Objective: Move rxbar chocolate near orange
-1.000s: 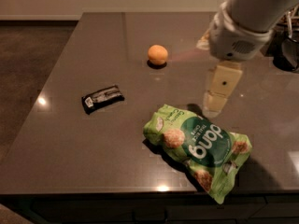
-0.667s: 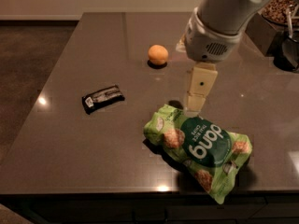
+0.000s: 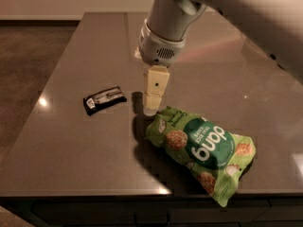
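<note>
The bar has to move near the orange, so my gripper should next go to the middle of the rxbar chocolate [image 3: 106, 99] and close there.
The rxbar chocolate [image 3: 104, 99] is a small flat black wrapper with whitish print, lying on the dark table left of centre. My gripper [image 3: 151, 105] hangs down from the grey wrist, its cream tip close above the table. It is to the right of the bar, with a gap between them, and just above the upper left corner of the green bag. It holds nothing that I can see. The orange does not show; the arm covers the spot behind the gripper.
A large green chip bag [image 3: 201, 145] lies at the front right, next to the gripper tip. The table [image 3: 71, 141] has its front edge near the bottom and its left edge beside brown floor. The arm spans the upper right.
The arm has swung left across the table, from behind the bag towards the bar. The orange, seen earlier at the back, is now covered by the wrist.
</note>
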You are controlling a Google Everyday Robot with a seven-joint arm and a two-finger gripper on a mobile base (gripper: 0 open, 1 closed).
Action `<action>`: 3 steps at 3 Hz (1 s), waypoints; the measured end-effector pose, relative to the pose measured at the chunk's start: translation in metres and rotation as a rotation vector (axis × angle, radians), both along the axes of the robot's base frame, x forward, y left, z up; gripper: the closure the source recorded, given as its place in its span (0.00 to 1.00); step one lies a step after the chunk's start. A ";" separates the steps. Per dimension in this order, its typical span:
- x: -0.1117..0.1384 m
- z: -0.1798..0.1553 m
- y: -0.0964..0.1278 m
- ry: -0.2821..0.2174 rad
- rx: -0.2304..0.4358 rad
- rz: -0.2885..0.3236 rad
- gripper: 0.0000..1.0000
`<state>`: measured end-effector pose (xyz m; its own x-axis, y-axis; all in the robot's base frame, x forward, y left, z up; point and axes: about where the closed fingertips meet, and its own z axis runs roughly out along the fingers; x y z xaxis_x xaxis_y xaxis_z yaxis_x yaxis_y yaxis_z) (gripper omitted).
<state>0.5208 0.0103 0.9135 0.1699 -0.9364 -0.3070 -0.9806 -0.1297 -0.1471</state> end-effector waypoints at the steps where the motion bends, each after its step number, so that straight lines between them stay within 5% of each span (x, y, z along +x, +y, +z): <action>1: 0.017 -0.026 0.041 0.036 0.014 0.079 0.00; 3: 0.026 -0.051 0.077 0.063 0.019 0.149 0.00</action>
<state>0.5472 0.0871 0.8627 0.2863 -0.8960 -0.3394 -0.9581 -0.2722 -0.0895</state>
